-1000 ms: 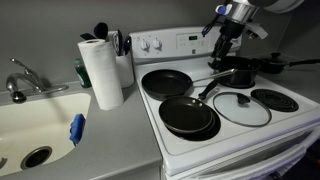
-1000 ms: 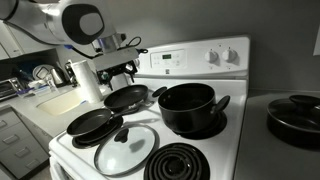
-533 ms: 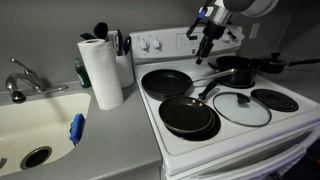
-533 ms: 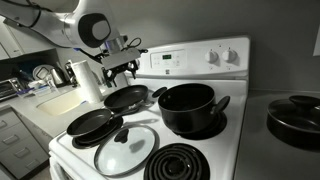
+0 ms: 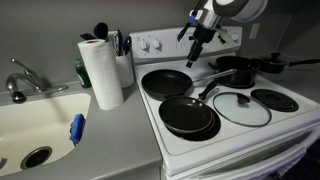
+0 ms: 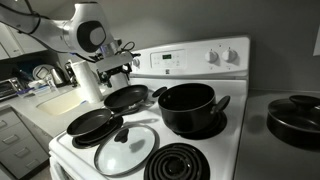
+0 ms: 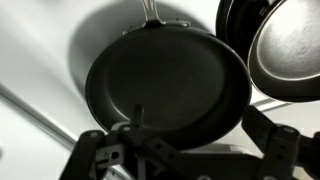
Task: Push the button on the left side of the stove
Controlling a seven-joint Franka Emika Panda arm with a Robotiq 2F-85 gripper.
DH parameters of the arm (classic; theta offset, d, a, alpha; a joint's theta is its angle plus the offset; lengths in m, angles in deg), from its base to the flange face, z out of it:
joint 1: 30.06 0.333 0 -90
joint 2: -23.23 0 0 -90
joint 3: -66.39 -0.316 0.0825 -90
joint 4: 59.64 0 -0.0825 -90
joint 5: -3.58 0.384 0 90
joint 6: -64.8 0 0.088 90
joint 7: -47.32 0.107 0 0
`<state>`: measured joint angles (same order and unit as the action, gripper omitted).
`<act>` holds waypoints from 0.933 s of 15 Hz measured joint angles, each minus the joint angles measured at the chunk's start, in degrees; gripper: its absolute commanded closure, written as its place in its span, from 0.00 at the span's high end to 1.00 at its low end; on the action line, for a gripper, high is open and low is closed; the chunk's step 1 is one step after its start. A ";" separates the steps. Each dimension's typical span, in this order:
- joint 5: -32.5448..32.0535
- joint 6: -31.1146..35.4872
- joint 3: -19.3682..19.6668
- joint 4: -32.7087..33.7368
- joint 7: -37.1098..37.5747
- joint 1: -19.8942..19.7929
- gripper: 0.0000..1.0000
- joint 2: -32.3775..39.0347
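I will move my gripper next to the back panel's end (image 5: 140, 38) by the utensil holder and close it there, ready to press the stove's button.
The white stove (image 5: 235, 135) has a raised back panel (image 5: 168, 42) with round white knobs (image 5: 150, 44) at its left end in an exterior view. It also shows in an exterior view (image 6: 215, 55). My gripper (image 5: 193, 60) hangs fingers down in front of the panel's middle, right of those knobs, above the rear frying pan (image 5: 165, 82). In an exterior view my gripper (image 6: 118, 72) is above that pan (image 6: 128, 98). In the wrist view the gripper (image 7: 190, 152) is open and empty over the pan (image 7: 165, 85). It touches nothing.
A second frying pan (image 5: 188, 116), a glass lid (image 5: 241, 108) and a black pot (image 5: 240, 72) sit on the burners. A paper towel roll (image 5: 100, 72), a utensil holder (image 5: 123, 62) and a sink (image 5: 30, 120) are beside the stove. One coil burner (image 6: 185, 165) is bare.
My gripper has moved along the back panel from above the black pot toward the knob end, and now hangs over the rear frying pan. Pans and lid have not moved.
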<state>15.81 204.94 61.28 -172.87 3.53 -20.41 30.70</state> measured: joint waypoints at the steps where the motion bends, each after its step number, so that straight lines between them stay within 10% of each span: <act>1: -0.93 0.89 -0.82 1.48 1.69 0.07 1.00 1.53; 14: -10.26 9.24 -4.97 15.13 19.29 0.22 1.00 14.00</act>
<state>5.55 214.18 56.31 -157.74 22.82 -20.19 44.70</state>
